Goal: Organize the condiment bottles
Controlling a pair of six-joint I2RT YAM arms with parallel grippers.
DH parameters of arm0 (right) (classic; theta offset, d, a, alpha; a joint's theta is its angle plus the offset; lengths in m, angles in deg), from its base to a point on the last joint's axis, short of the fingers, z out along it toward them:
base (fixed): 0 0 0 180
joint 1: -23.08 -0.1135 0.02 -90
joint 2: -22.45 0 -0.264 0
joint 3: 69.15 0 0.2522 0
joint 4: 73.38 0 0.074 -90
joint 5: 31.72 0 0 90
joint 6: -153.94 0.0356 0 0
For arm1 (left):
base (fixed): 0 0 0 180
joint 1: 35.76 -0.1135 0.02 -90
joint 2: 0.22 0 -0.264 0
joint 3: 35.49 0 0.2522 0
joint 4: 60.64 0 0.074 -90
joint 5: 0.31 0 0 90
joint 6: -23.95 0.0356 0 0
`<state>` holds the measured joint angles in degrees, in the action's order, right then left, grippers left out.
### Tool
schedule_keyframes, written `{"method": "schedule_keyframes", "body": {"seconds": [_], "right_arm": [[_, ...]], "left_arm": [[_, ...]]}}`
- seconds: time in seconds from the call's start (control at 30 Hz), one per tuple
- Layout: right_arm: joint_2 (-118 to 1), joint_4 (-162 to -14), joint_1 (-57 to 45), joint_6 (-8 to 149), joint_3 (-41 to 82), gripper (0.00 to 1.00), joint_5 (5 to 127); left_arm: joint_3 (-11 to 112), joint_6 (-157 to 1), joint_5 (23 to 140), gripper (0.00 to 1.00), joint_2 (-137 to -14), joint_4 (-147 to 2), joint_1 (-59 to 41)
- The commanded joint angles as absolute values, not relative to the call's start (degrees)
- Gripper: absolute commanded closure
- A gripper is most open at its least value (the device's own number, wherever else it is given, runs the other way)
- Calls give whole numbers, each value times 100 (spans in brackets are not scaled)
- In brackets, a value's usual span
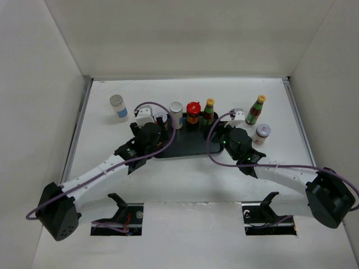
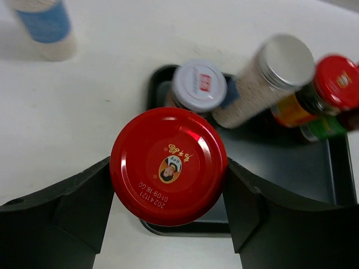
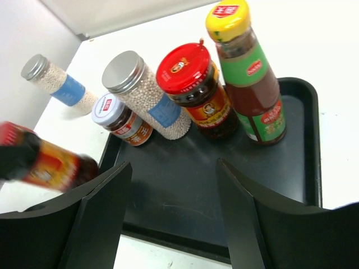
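Next, I let go of the red-lidded dark jar with my left gripper on the black tray's near side (image 1: 182,144) (image 2: 251,175), before the silver-capped shaker. The red-lidded jar is held over the tray's corner.
My left gripper (image 2: 168,188) is shut on a red-lidded dark jar (image 2: 168,165), held over the near left corner of the black tray (image 2: 331,168). The jar shows blurred and tilted in the right wrist view (image 3: 50,162). On the tray stand a pale-lidded jar (image 3: 118,120), a silver-capped shaker (image 3: 146,92), a second red-lidded jar (image 3: 196,92) and a green yellow-capped bottle (image 3: 247,73). My right gripper (image 3: 174,196) is open and empty above the tray's bare right part. In the top view the left gripper (image 1: 154,131) hides its jar.
Off the tray, a second silver-capped shaker (image 1: 118,106) stands at the far left, and a green bottle (image 1: 256,109) and a short pale-lidded jar (image 1: 261,133) stand at the right. White walls close the table on three sides.
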<state>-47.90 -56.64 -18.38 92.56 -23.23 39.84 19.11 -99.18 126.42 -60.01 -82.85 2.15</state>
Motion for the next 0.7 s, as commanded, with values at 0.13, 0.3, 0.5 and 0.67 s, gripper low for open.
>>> {"method": "schedule_keyframes", "body": {"seconds": [0.13,0.3,0.5,0.67], "right_arm": [[-4769,-5454,-1643,9523,-2357,31,4000],[-4830,-5427,-1511,9619,-2410,31,3991],[-4769,-5384,-1467,9646,-2463,31,3982],[-4708,-5436,-1450,9593,-2454,30,3947]], "left_arm": [[2810,-9840,12696,62,-7060,-6607,1015],[3057,-9831,12397,62,-7913,-6290,1156],[3013,-9743,12519,62,-8424,-6007,1297],[3030,-9576,12608,48,-8591,-6051,1420]]}}
